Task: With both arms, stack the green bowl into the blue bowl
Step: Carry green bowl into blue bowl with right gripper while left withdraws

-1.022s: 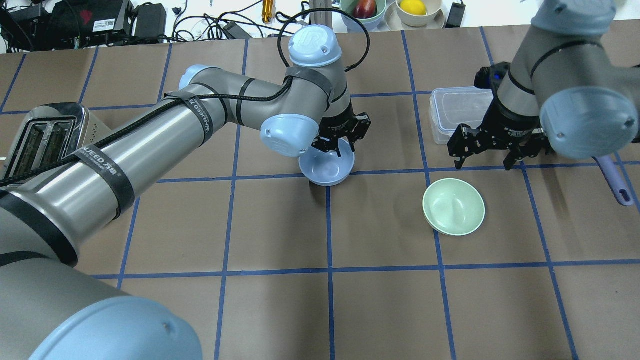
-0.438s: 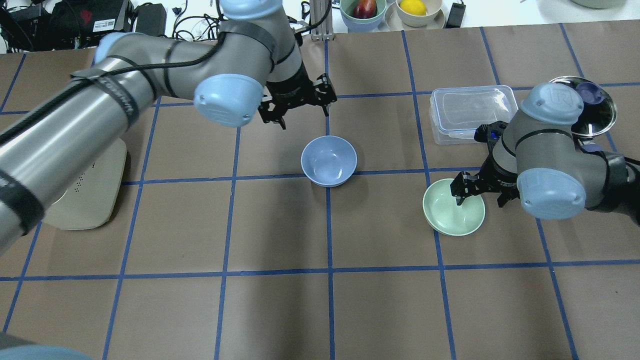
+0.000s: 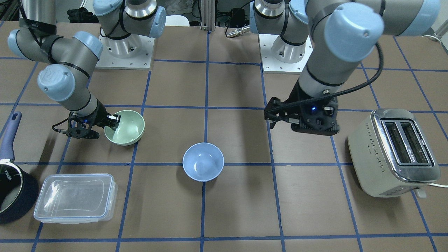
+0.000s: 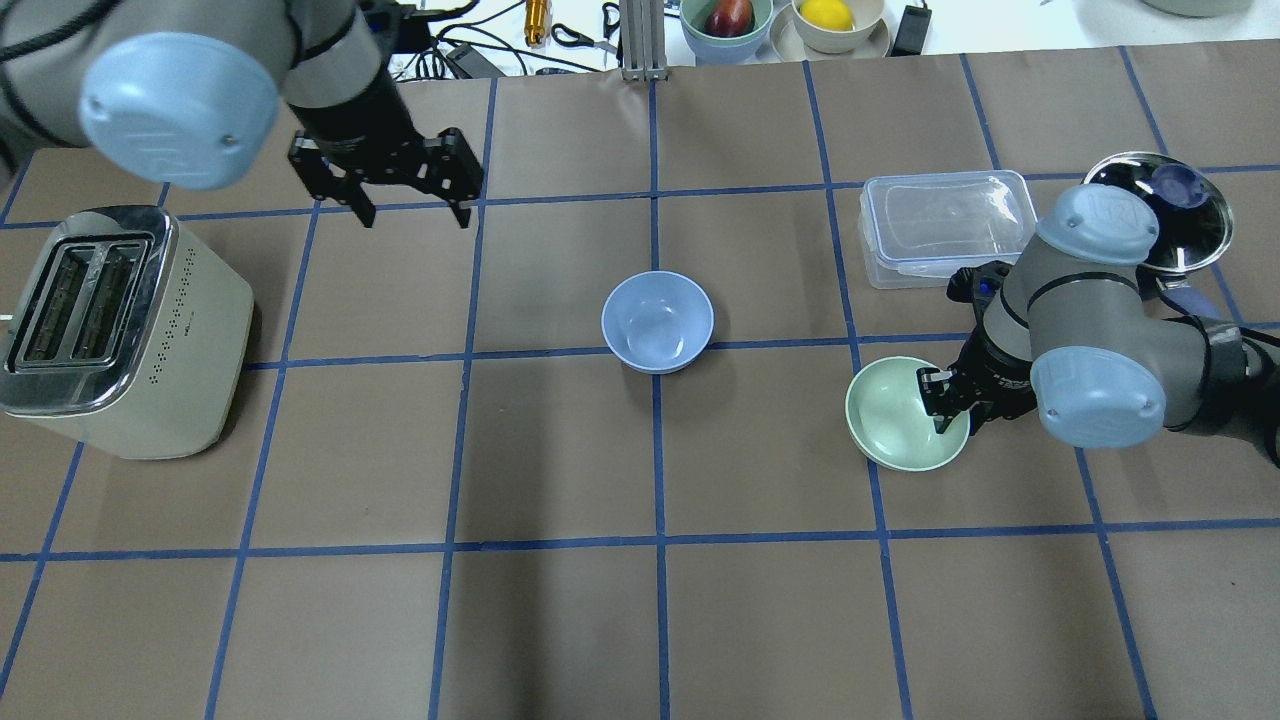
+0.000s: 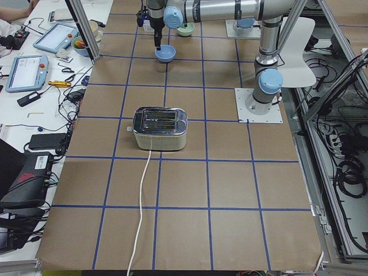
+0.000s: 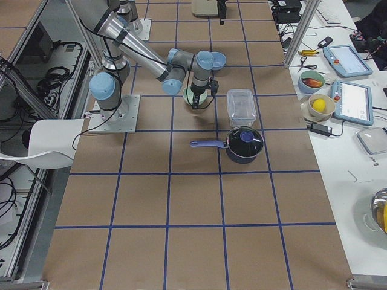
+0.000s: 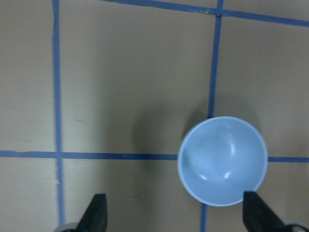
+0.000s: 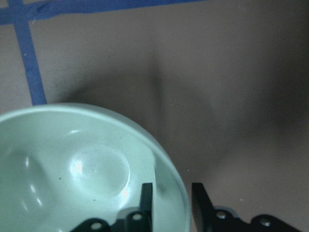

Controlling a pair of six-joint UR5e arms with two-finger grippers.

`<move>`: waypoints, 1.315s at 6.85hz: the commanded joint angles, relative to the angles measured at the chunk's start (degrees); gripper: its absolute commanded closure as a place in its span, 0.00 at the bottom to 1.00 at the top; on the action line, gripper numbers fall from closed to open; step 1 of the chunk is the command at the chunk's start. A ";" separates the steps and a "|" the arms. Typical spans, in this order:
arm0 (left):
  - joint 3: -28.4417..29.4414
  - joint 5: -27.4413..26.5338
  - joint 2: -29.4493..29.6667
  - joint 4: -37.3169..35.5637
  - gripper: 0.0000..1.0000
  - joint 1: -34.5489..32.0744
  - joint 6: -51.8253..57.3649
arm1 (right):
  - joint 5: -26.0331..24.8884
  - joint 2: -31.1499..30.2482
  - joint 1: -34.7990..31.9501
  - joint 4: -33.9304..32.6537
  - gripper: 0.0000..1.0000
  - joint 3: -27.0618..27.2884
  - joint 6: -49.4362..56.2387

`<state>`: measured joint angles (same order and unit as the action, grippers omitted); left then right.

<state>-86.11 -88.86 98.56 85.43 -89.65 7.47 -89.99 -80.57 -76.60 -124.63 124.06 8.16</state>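
The green bowl, still upright on the table, will be let go by my right gripper inside the blue bowl (image 3: pixel 203 161), above the spot where the blue tape crosses.
The pale green bowl (image 4: pixel 893 417) sits upright on the table right of centre; it also shows in the front view (image 3: pixel 127 128) and the right wrist view (image 8: pixel 72 164). My right gripper (image 4: pixel 953 408) is closing on its right rim, one finger inside (image 8: pixel 146 195) and one outside. The blue bowl (image 4: pixel 657 322) stands alone at the table's centre, also seen in the front view (image 3: pixel 203 166) and the left wrist view (image 7: pixel 222 162). My left gripper (image 4: pixel 415 215) is open and empty, raised well to the bowl's far left.
A toaster (image 4: pixel 110 330) stands at the left. A clear lidded container (image 4: pixel 945 225) and a pot with a purple handle (image 4: pixel 1160 210) sit behind the right arm. Fruit bowls (image 4: pixel 730 20) stand past the far edge.
My left gripper left the blue bowl and moved up and away to the left. My right gripper came down onto the green bowl's rim and is closing on it.
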 commanded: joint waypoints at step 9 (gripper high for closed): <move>-0.03 -0.60 -9.62 4.66 0.00 4.57 0.79 | 12.03 16.48 -25.06 12.04 1.00 -34.49 -27.31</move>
<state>-86.17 -89.12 89.14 89.70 -85.08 8.74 -77.60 -67.31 -97.39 -112.76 92.39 -16.72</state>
